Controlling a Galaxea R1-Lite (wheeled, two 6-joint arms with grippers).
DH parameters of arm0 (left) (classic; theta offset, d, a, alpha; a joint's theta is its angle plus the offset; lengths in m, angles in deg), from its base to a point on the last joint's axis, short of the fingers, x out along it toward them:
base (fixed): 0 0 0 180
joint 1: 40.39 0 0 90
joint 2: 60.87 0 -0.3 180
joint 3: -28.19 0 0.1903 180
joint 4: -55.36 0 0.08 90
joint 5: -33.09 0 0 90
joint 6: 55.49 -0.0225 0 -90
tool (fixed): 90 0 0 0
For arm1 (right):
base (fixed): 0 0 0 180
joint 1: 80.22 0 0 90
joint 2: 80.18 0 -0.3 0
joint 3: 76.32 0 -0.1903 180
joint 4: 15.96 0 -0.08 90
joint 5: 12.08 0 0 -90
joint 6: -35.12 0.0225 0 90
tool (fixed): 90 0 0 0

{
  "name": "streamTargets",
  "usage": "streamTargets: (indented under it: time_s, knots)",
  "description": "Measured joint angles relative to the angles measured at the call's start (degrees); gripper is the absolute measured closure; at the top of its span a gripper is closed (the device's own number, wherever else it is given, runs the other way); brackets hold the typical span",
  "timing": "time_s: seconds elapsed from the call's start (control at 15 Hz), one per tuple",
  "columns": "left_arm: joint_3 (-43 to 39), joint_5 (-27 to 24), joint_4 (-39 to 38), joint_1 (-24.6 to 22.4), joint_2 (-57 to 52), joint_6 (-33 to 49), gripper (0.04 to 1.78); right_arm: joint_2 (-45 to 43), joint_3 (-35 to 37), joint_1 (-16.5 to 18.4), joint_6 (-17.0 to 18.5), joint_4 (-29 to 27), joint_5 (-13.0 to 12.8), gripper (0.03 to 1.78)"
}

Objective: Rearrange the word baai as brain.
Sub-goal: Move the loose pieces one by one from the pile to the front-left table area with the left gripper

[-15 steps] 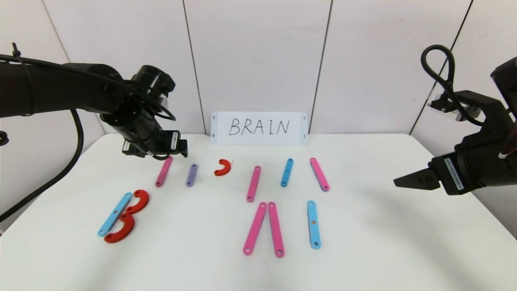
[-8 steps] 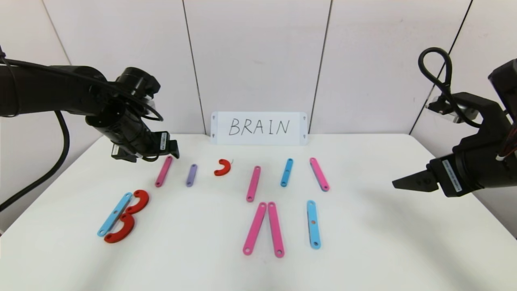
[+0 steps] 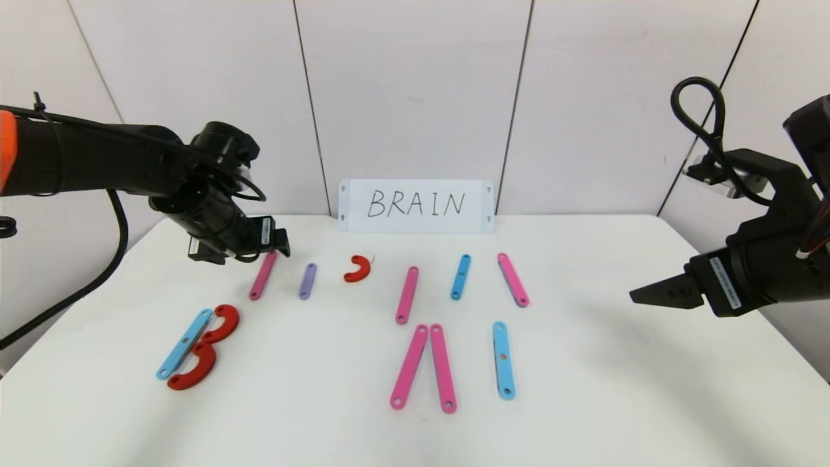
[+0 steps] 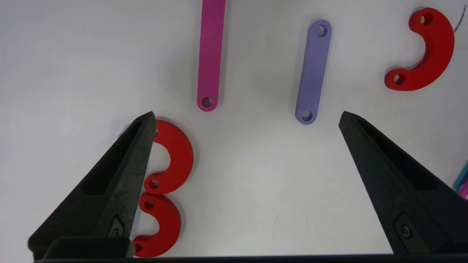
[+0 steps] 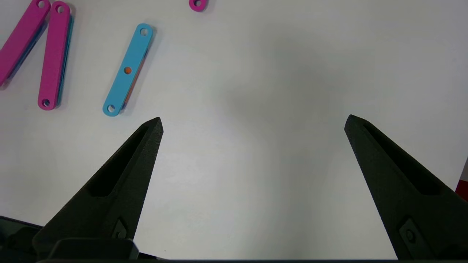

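My left gripper is going to close on the near half of the pink strip [image 3: 261, 280] [image 4: 211, 59], which is lying behind the B, beside the purple strip.
The letters lie flat on the white table [image 3: 616, 402]. At front left a blue strip [image 3: 185, 344] and two red curves [image 3: 220, 323] form a B. Behind it lie a pink strip [image 3: 263, 275], a purple strip [image 3: 308, 281] and a small red curve [image 3: 357, 268]. My left gripper [image 3: 277, 244] hovers open and empty above the table by the near ends of the pink and purple strips. In the left wrist view that gripper [image 4: 245, 117] frames bare table, with the pink strip [image 4: 210, 54] and purple strip [image 4: 313, 71] beyond. My right gripper [image 3: 648, 293] hangs open over the right side; in its own view the gripper [image 5: 252, 122] holds nothing.
A white card [image 3: 415, 205] reading BRAIN leans on the back wall. Mid-table lie a pink strip [image 3: 407, 295], a blue strip [image 3: 460, 277] and another pink strip [image 3: 513, 279]. In front, two pink strips [image 3: 425, 368] meet at the top beside a blue strip [image 3: 503, 360].
My left arm drew back a little to the left and its gripper now sits slightly left of where it was. The right gripper barely shifted. No piece has moved.
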Motion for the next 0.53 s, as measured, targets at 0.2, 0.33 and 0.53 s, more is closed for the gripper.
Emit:
streamTargets:
  time_s: [0.2,0.33,0.53]
  knots:
    - [0.3,-0.4,-0.2,-0.3,1.3,0.0,0.07,0.0,0.0,0.0,0.0,0.0,0.0,0.07]
    - [0.3,-0.5,-1.0,-0.9,1.9,0.0,0.07,0.0,0.0,0.0,0.0,0.0,0.0,0.07]
    - [0.3,-0.3,-1.2,-1.3,2.4,-0.1,0.07,0.1,0.0,0.1,0.0,0.0,0.0,0.07]
